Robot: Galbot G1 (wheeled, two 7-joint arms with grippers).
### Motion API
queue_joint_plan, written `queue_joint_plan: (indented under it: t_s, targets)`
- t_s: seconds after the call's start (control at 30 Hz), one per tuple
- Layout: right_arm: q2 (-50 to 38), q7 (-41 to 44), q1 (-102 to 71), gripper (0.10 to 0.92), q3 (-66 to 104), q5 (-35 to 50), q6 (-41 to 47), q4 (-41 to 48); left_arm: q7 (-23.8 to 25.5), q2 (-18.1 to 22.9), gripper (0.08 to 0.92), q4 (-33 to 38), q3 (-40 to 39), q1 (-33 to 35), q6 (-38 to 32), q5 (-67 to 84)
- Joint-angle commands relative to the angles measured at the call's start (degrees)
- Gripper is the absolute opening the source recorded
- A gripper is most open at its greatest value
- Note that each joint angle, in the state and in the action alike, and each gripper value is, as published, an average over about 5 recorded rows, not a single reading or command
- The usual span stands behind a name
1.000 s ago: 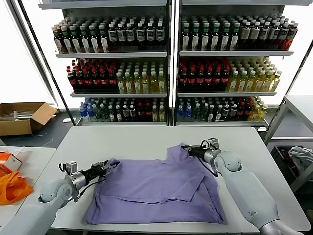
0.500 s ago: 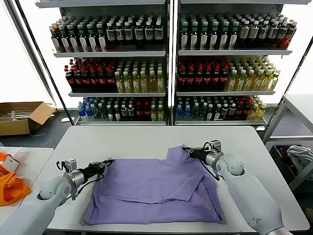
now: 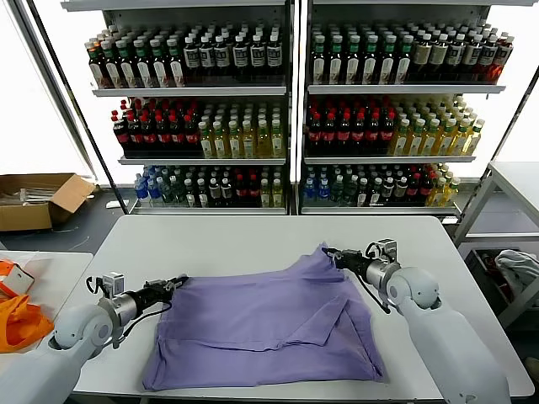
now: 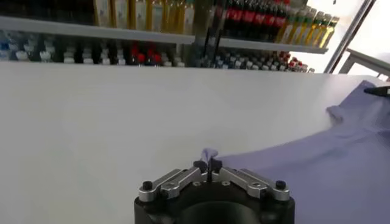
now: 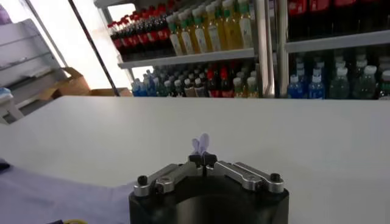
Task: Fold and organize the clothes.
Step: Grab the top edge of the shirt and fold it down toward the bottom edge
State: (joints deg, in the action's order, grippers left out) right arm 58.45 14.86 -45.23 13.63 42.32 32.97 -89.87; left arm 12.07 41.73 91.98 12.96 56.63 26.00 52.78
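Observation:
Next, my right gripper releases the far corner of the lavender T-shirt on the shirt's side edge point(image 3: 365, 340), next to the flap that is turned over.
A lavender T-shirt point(image 3: 261, 328) lies spread on the white table point(image 3: 236, 244), partly folded, with a flap turned over on its right side. My left gripper point(image 3: 175, 283) is shut on the shirt's far left corner, low over the table; the pinched fabric shows in the left wrist view point(image 4: 209, 154). My right gripper point(image 3: 334, 256) is shut on the shirt's far right corner, lifted slightly; a tuft of fabric sticks out of it in the right wrist view point(image 5: 202, 143). No printed side shows.
An orange fabric item point(image 3: 18, 320) lies on a side table at the left. A grey-white cloth bundle point(image 3: 515, 269) sits at the right beyond the table edge. Bottle shelves point(image 3: 295, 109) stand behind. A cardboard box point(image 3: 38, 198) is on the floor at left.
Both grippers have moved apart, left one leftward and right one rightward, but the shirt's far edge still sags between them.

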Motion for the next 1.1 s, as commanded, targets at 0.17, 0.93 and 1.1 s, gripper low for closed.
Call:
queue_joint_plan:
  t_s: [0.17, 0.93, 1.1]
  targets:
    - [-7.52, -1.63, -18.63, 0.105, 10.00, 5.03, 0.11, -19.78, -3.54, -2.60, 0.092, 18.16, 13.99, 14.67, 0.03, 1.83]
    - [-6.84, -4.99, -53.99, 0.110, 24.83, -1.23, -2.03, -37.53, -6.09, 2.30, 0.092, 28.72, 28.62, 46.90, 3.60, -4.20]
    - [-5.97, -5.47, -52.04, 0.214, 25.24, -1.83, -5.27, -36.49, -6.96, 3.74, 0.139, 29.30, 31.88, 47.76, 4.04, -4.49]
